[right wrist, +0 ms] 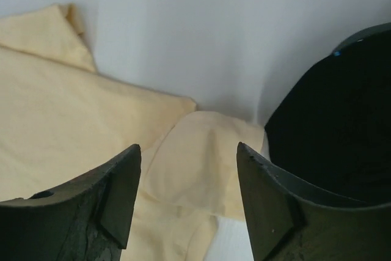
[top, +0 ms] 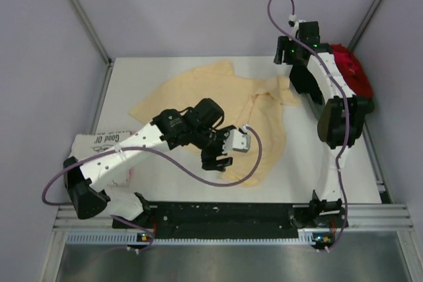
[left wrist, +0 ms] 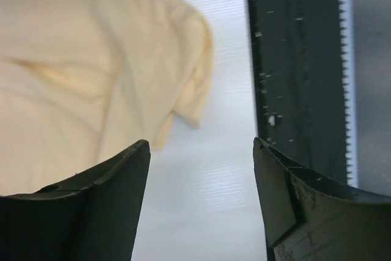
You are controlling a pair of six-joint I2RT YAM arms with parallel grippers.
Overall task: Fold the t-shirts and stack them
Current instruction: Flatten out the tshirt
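My left gripper will grasp the yellow t-shirt's end [top: 140,111] by the white printed t-shirt, as folds bunch up the pale yellow t-shirt, before both grippers lift and stretch it.
The pale yellow t-shirt [top: 218,100] lies spread and rumpled across the middle of the white table. My left gripper [top: 218,160] is open and empty above its near edge. In the left wrist view the shirt [left wrist: 91,71] is at the left, and bare table shows between the fingers. My right gripper [top: 286,54] is open and empty at the back right, above the shirt's sleeve [right wrist: 208,157]. The white printed t-shirt [top: 99,142] lies at the left under the left arm. The red t-shirt [top: 350,70] is bunched at the back right. I cannot pick out a black t-shirt for certain.
A black rail [top: 225,212] runs along the table's near edge and also shows in the left wrist view [left wrist: 299,59]. A black rounded shape [right wrist: 336,126] fills the right of the right wrist view. Grey walls enclose the table at the back and sides.
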